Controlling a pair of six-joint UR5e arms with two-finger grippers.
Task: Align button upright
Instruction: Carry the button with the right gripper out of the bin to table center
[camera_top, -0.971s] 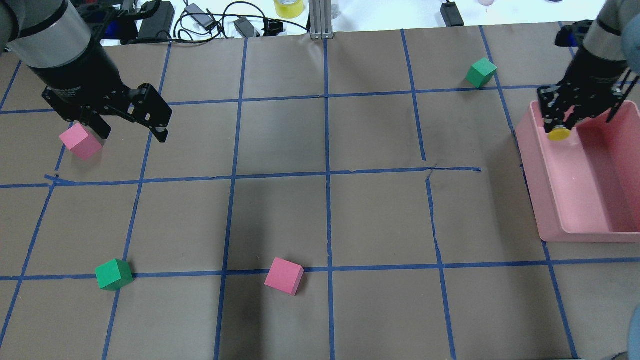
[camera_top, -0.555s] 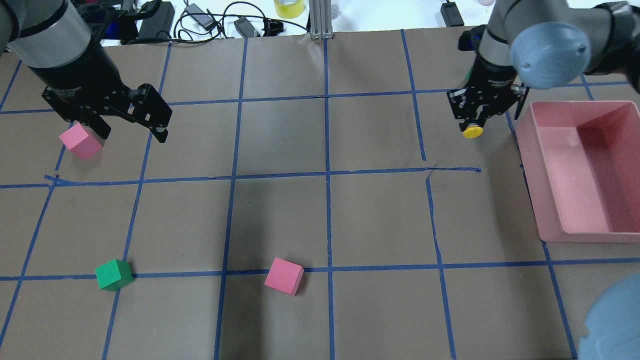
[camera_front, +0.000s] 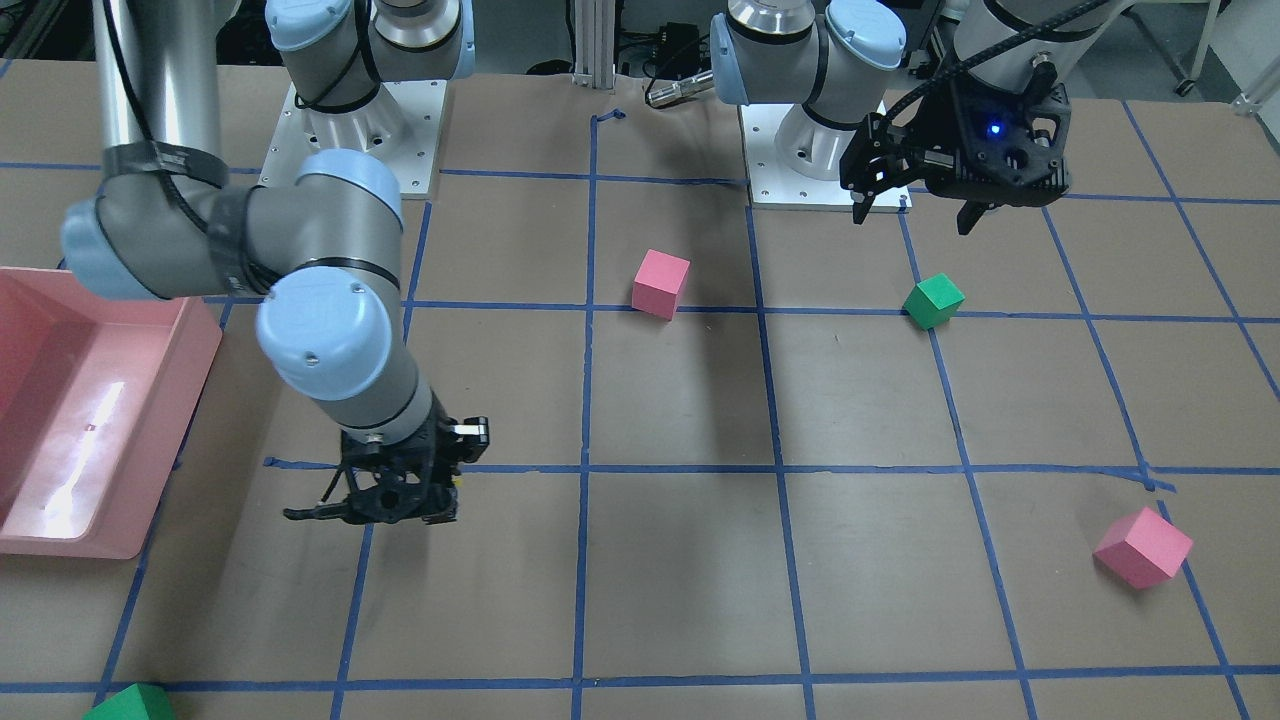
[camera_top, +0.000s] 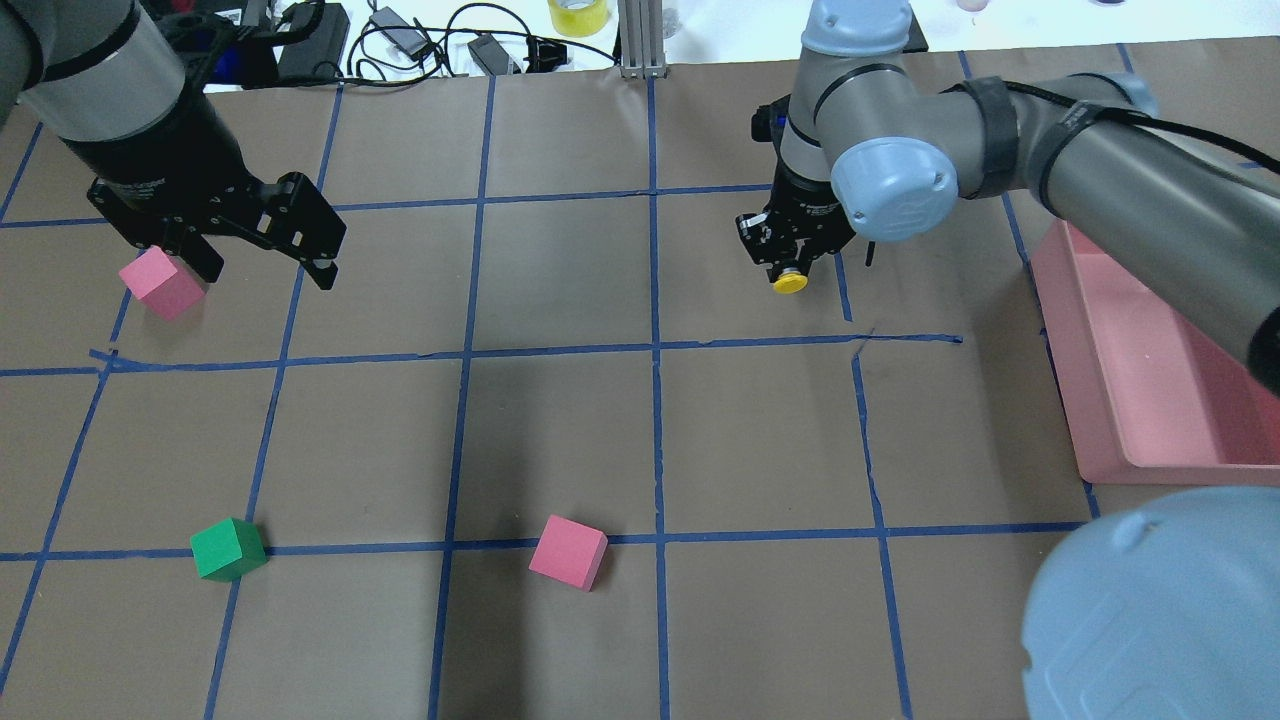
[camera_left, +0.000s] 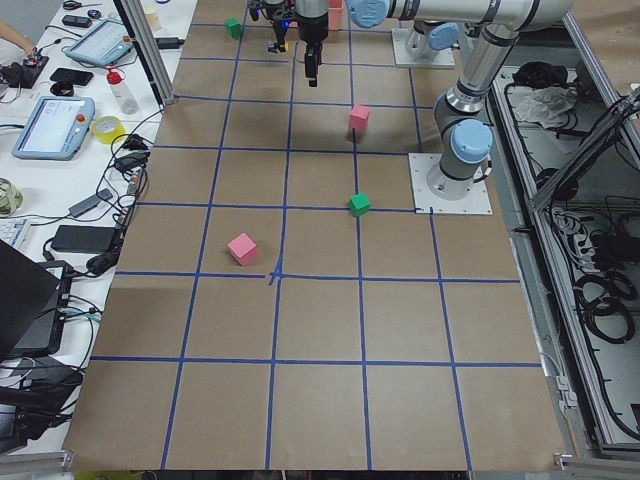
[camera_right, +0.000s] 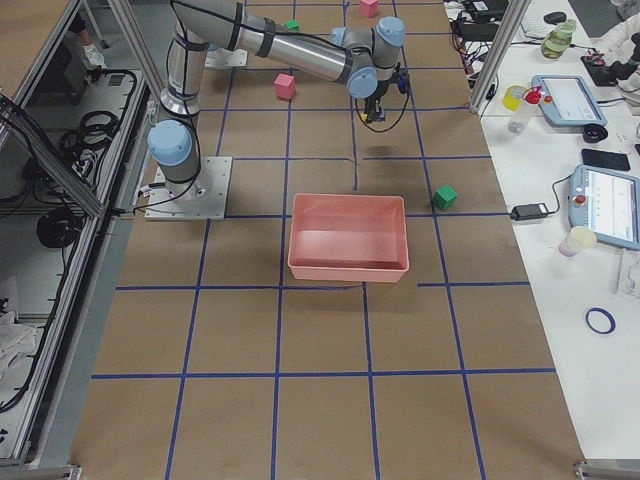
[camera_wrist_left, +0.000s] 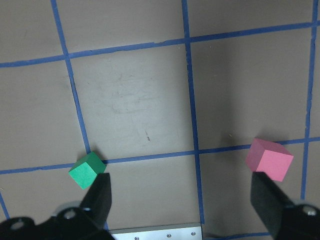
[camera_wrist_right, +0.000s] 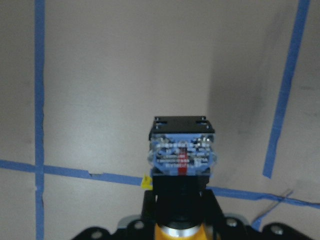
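The button will go down on its side beside the next blue tape crossing (camera_front: 609, 529) away from the pink bin, where my right gripper should put it. The button is now held over brown paper.
My right gripper (camera_top: 795, 262) is shut on the button (camera_top: 790, 283), whose round yellow cap shows under the fingers in the overhead view. In the right wrist view the button (camera_wrist_right: 181, 150) is held with its block end pointing away from the camera and the yellow cap at the bottom edge, over brown paper and blue tape lines. The gripper also shows in the front view (camera_front: 400, 495), right of the pink bin. My left gripper (camera_top: 262, 268) is open and empty, next to a pink cube (camera_top: 160, 283); its fingers (camera_wrist_left: 100, 195) frame bare table.
A pink bin (camera_top: 1130, 400) stands at the table's right side. A green cube (camera_top: 228, 549) and a second pink cube (camera_top: 568, 551) lie near the front. Another green cube (camera_front: 130, 703) lies by the far edge. Cables and tape sit beyond the table's far edge.
My right arm has carried the button leftward, out from over the pink bin to above the table's middle-right squares. The left arm has stayed in place.
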